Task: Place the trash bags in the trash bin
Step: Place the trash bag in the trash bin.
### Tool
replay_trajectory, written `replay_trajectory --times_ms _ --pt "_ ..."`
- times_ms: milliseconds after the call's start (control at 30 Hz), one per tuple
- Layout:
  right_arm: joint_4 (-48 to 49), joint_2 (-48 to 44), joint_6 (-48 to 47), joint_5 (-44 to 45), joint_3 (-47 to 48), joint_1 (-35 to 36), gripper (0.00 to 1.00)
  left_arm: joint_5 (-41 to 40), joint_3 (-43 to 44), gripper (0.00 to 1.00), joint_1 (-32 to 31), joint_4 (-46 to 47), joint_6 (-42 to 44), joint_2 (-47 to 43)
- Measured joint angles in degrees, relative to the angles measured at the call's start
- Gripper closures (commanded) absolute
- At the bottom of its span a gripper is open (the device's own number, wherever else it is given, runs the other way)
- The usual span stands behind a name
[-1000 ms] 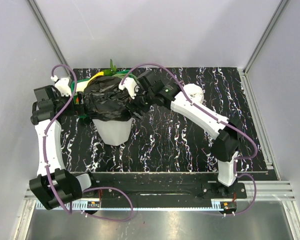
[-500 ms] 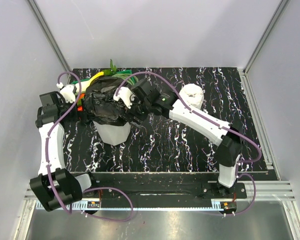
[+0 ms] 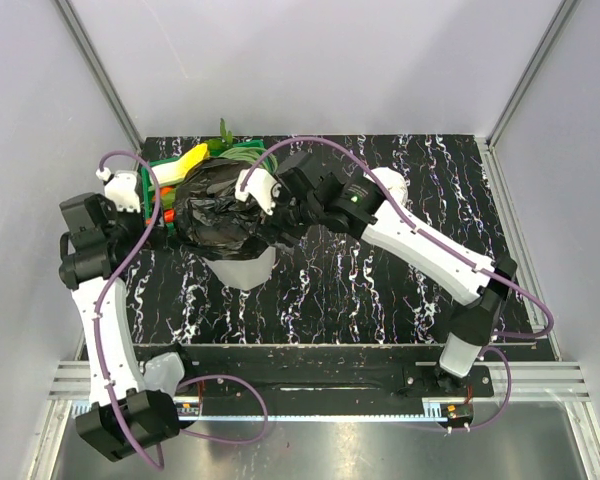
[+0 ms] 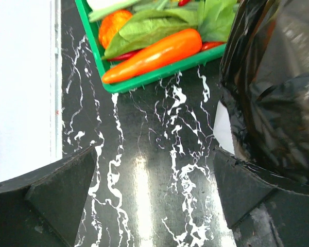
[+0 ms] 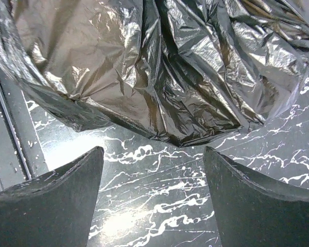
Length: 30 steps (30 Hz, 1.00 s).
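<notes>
My left gripper is to move next to the black trash bag's edge (image 3: 181, 218) (image 4: 241, 126) beside the front corner of the green basket, and I will close it there.
The black trash bag (image 3: 218, 208) lies crumpled over the top of the white trash bin (image 3: 242, 268) and hides its rim. My left gripper (image 3: 152, 215) is open and empty, just left of the bag. In the left wrist view the bag (image 4: 278, 87) hangs at the right over a sliver of the bin (image 4: 224, 128), and the left gripper (image 4: 155, 154) has only table between its jaws. My right gripper (image 3: 276, 222) is open beside the bag's right side. In the right wrist view the right gripper (image 5: 153, 152) is empty, with the bag's lower edge (image 5: 144, 67) just beyond it.
A green basket (image 3: 160, 165) of toy vegetables stands behind and left of the bin, close to my left gripper; its front rim (image 4: 144, 78) shows in the left wrist view. The black marbled table (image 3: 380, 290) extends to the right and front.
My left arm has drawn back to the left, away from the bag. My right arm has risen, its gripper staying at the bag's right side. The bin has shifted slightly right.
</notes>
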Motion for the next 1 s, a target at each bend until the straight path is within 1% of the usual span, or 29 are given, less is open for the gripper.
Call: replay_trajectory --times_ms 167,267,400,567,733,1000 --pt "-1.2 0.0 0.1 -0.2 1.7 0.1 0.17 0.7 4.9 0.01 0.1 -0.9 -0.2 1.6" --pt "-1.2 0.0 -0.5 0.2 1.7 0.1 0.17 1.4 7.5 0.01 0.1 0.0 -1.0 5.2" --pt "-1.2 0.9 -1.7 0.3 2.9 0.1 0.18 2.0 8.2 0.01 -0.7 2.8 -3.1 11.4" --pt "-1.1 2.7 -2.4 -0.2 4.3 0.2 0.18 2.6 8.2 0.01 -3.9 6.7 -6.1 16.9" --pt "-1.1 3.3 -2.6 -0.1 4.4 1.0 0.18 2.3 8.9 0.01 -7.2 10.1 -7.9 19.6" --pt "-2.9 3.3 -2.2 1.5 4.5 3.7 0.18 0.3 13.4 0.01 -12.0 13.0 -8.0 25.7"
